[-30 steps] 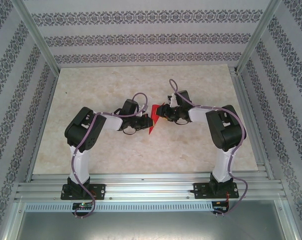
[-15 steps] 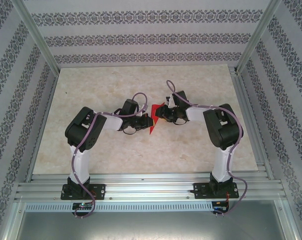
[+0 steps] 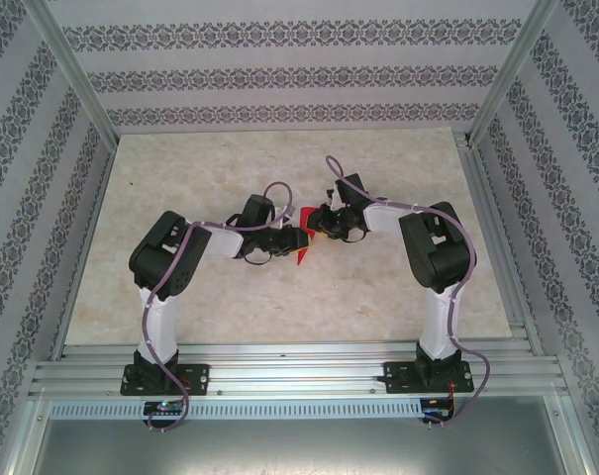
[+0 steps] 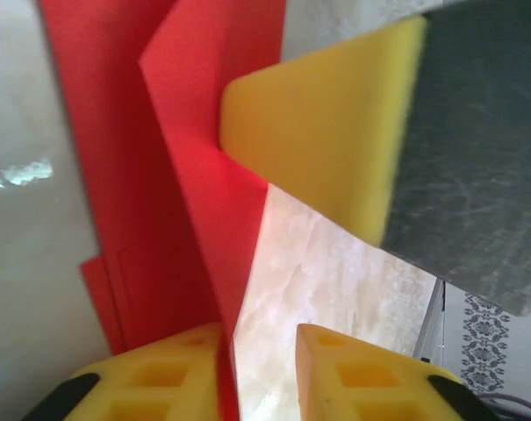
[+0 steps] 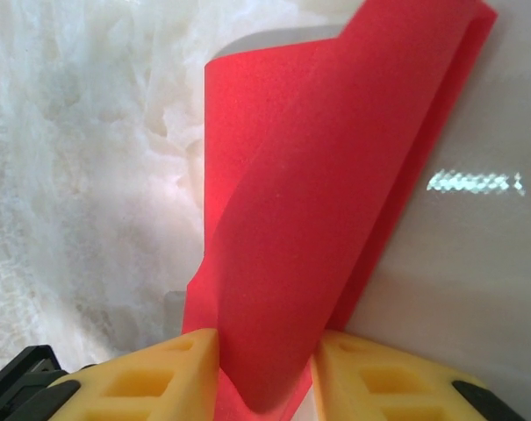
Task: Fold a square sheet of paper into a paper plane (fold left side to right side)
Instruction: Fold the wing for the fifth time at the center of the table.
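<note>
The paper's pointed end is near my open left gripper, so next I move that gripper along the paper and pinch the raised flap (image 3: 307,227) beside my right gripper.
The sheet of paper (image 3: 301,256) is bright red, partly folded, and stands up off the table between the two arms. In the right wrist view a curled fold of the sheet of paper (image 5: 309,175) fills the gap of my right gripper (image 5: 267,338), and both fingers press its sides. My left gripper (image 4: 261,338) stands open with table showing between its fingers; the sheet of paper (image 4: 195,158) lies against its left finger only. A yellow pad of the right gripper's finger (image 4: 318,132) touches the paper from the right. From above, the left gripper (image 3: 301,240) and right gripper (image 3: 317,224) nearly meet.
The marble-patterned table (image 3: 220,168) is bounded by a metal rail (image 3: 279,361) at the near edge and patterned walls on the other three sides. Both arm bases stand on the rail.
My left gripper has opened and let go of the paper. The right gripper has moved a little left towards it and narrowed its jaws on the fold.
</note>
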`<action>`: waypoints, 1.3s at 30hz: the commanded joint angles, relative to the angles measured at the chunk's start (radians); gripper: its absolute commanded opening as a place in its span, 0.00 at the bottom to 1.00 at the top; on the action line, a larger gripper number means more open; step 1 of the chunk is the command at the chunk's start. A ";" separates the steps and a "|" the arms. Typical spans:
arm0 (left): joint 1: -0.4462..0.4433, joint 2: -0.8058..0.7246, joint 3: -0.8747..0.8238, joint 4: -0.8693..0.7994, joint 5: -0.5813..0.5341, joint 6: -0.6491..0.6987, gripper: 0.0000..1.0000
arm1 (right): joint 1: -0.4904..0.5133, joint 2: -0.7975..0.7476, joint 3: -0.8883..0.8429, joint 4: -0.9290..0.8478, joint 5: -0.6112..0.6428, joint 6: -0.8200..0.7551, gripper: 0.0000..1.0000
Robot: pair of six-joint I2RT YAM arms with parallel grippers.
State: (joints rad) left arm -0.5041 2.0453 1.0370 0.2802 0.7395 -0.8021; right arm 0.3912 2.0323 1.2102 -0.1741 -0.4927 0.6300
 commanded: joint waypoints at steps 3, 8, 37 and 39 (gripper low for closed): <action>0.031 -0.049 -0.002 -0.067 -0.046 0.048 0.40 | 0.012 0.063 0.012 -0.070 0.071 -0.024 0.34; 0.053 -0.092 0.004 -0.138 -0.060 0.089 0.47 | 0.011 0.063 0.012 -0.064 0.069 -0.022 0.33; 0.100 0.153 0.260 -0.103 0.050 -0.024 0.28 | 0.009 0.053 -0.019 -0.019 0.037 -0.003 0.32; 0.098 0.159 0.259 -0.085 0.061 -0.039 0.27 | 0.009 0.053 -0.019 -0.015 0.036 -0.002 0.32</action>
State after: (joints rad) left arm -0.4061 2.1746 1.2800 0.1387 0.7715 -0.8043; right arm 0.3908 2.0396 1.2217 -0.1909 -0.4919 0.6312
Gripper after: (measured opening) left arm 0.274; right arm 0.323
